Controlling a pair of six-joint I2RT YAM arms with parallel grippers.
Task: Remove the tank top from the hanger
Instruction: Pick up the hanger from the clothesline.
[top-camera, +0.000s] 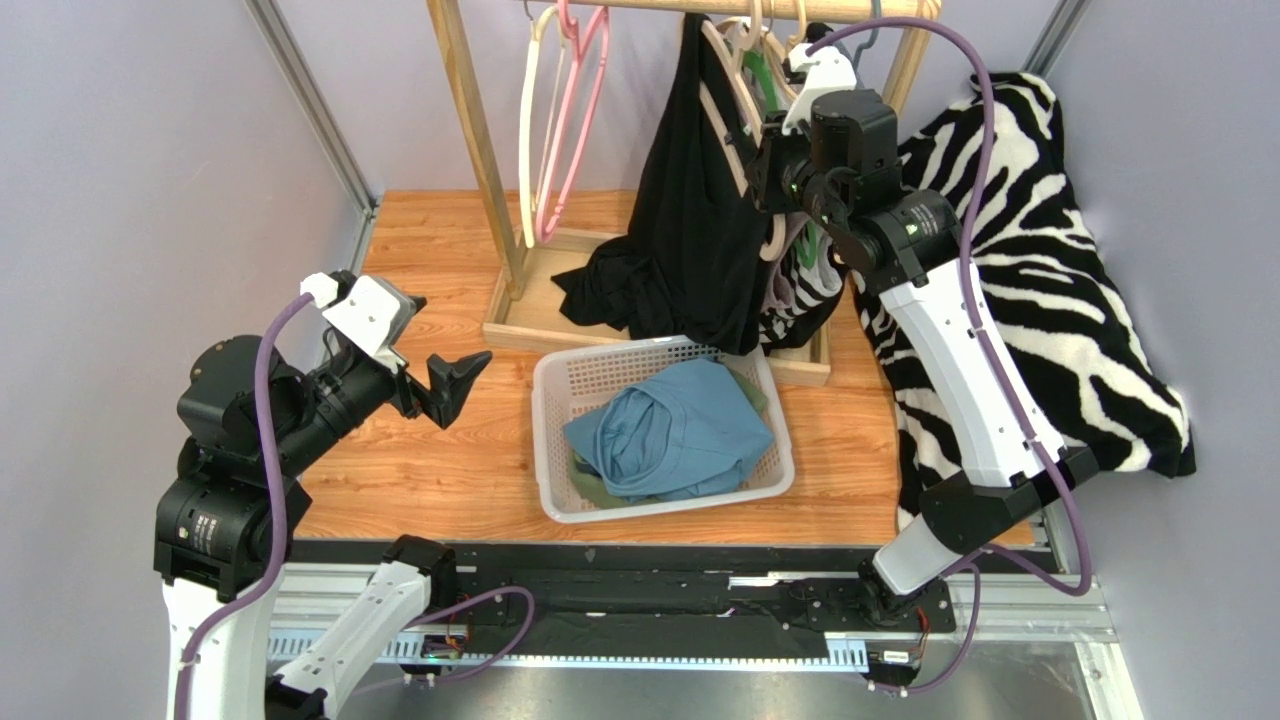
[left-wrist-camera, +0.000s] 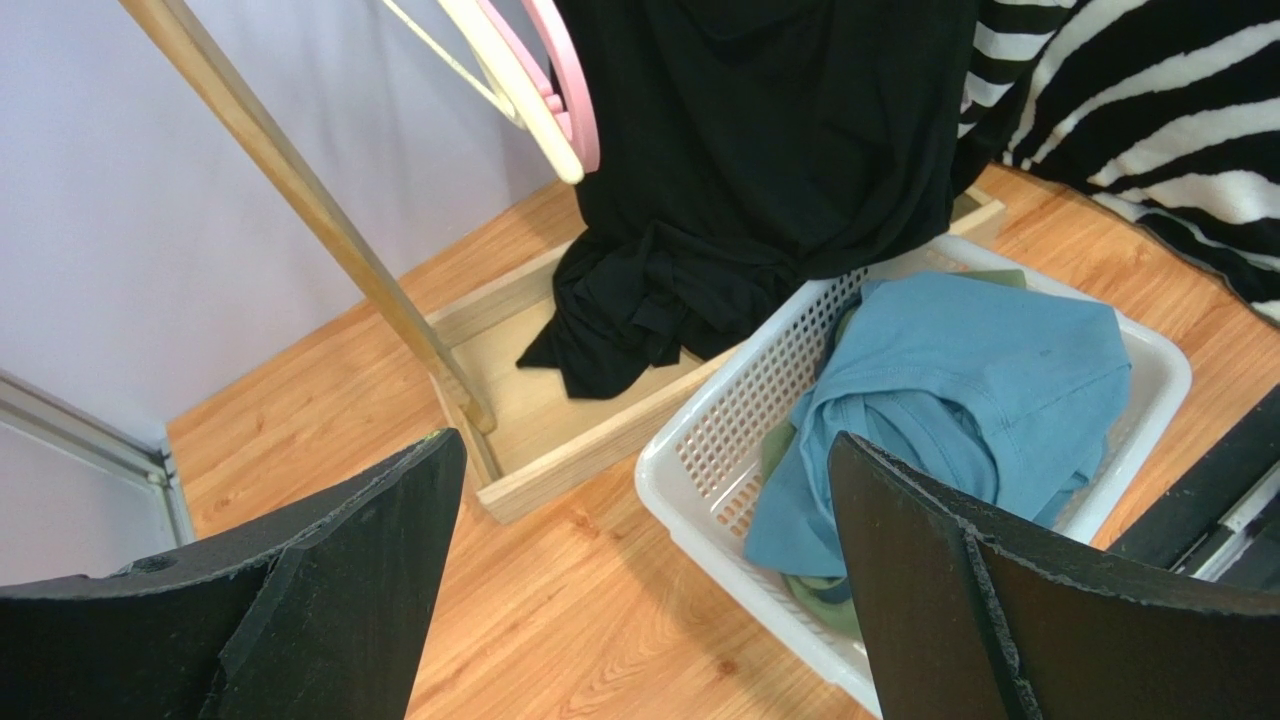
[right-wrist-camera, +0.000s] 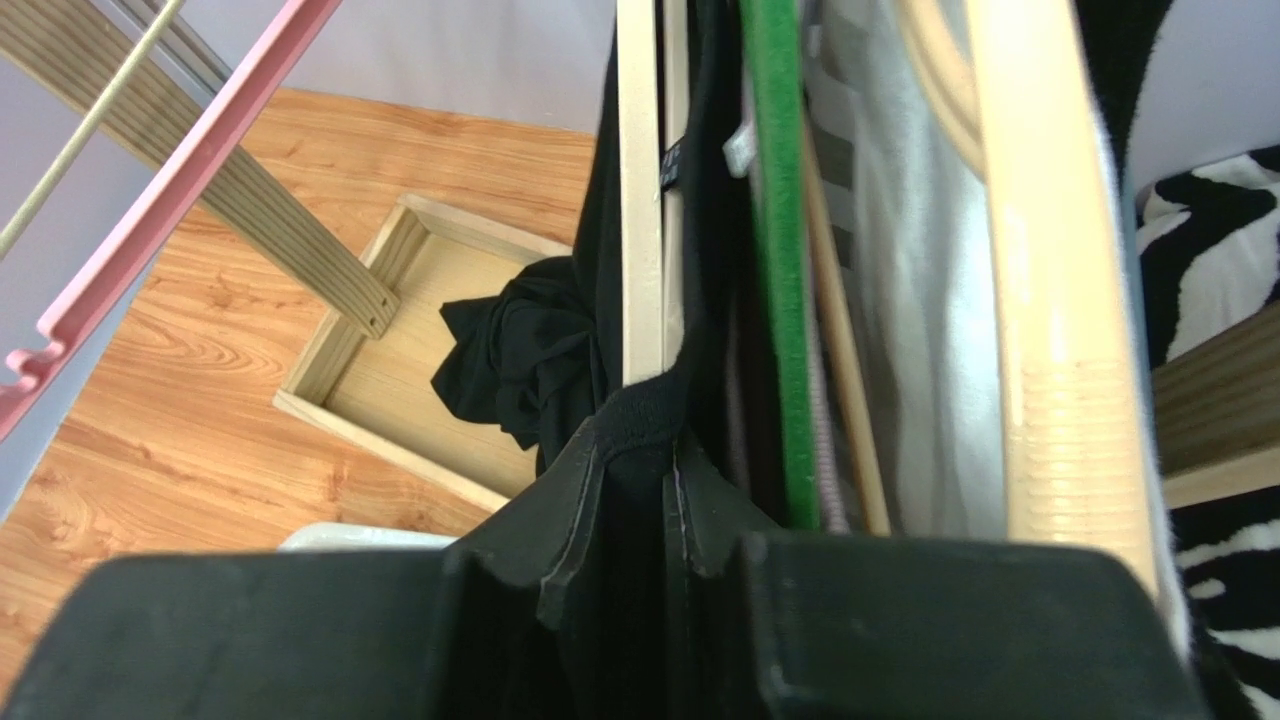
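Note:
The green hanger is crowding the tank top's hanger, so my right gripper, already holding the wooden end through the strap (right-wrist-camera: 643, 375), will next move it away from the green one and lift both hanger and top off the rack.
A black tank top (top-camera: 694, 225) hangs from a pale wooden hanger (top-camera: 732, 68) on the rack, its lower part bunched on the rack base. It also shows in the left wrist view (left-wrist-camera: 751, 150). My right gripper (top-camera: 769, 162) is up at the hanger and shut on the tank top's black strap (right-wrist-camera: 649, 413), with the hanger's wooden end held inside the strap. My left gripper (top-camera: 448, 384) is open and empty, high over the wooden table left of the basket; its fingers (left-wrist-camera: 346, 570) frame the table and basket rim.
A white basket (top-camera: 559, 450) holds a blue garment (top-camera: 676, 432) below the rack. Pink and cream hangers (top-camera: 559, 105) hang left. A green hanger (right-wrist-camera: 778, 255) and other hangers crowd the right. A zebra-print cloth (top-camera: 1052, 270) lies at right. The wooden rack post (top-camera: 478, 143) stands nearby.

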